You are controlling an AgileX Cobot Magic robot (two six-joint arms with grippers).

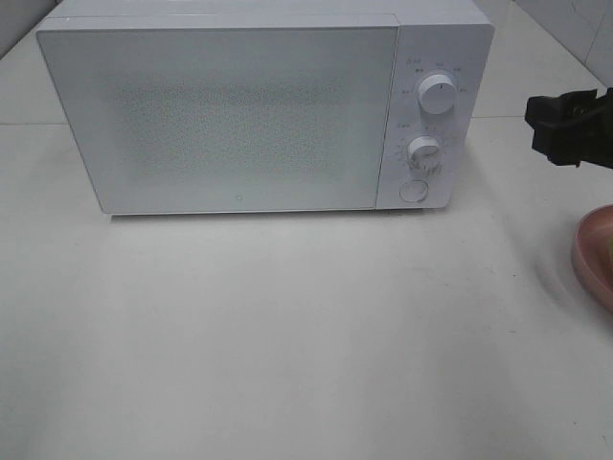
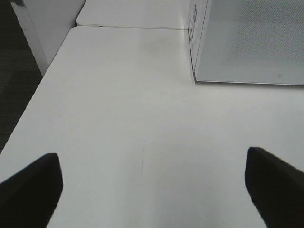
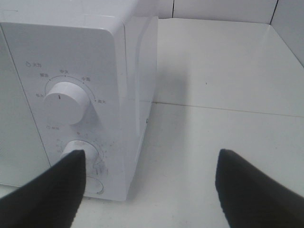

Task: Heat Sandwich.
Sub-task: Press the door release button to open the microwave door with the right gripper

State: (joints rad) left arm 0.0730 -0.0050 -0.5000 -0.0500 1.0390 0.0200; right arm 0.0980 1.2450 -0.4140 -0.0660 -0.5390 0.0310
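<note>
The white microwave has two knobs, and my right gripper should next close and move to the round button [image 1: 414, 191] [image 3: 93, 185] below them to press it.
The white microwave [image 1: 239, 115] stands at the back of the table with its door shut; it also shows in the left wrist view [image 2: 251, 42] and the right wrist view [image 3: 71, 71]. It has two knobs [image 1: 437, 97] and a round button on its right panel. My right gripper [image 1: 551, 125] hovers open and empty to the right of that panel, and its wide-apart fingertips show in the right wrist view [image 3: 152, 190]. A pale yellow-green sliver, maybe the sandwich [image 1: 607, 251], lies on the pink plate at the right edge. My left gripper [image 2: 152, 190] is open and empty over bare table, left of the microwave.
The round pink plate [image 1: 586, 257] is cut off by the right edge of the high view. The white table [image 1: 287, 335] spreads in front of the microwave. A wall and the table's left edge [image 2: 28, 114] show in the left wrist view.
</note>
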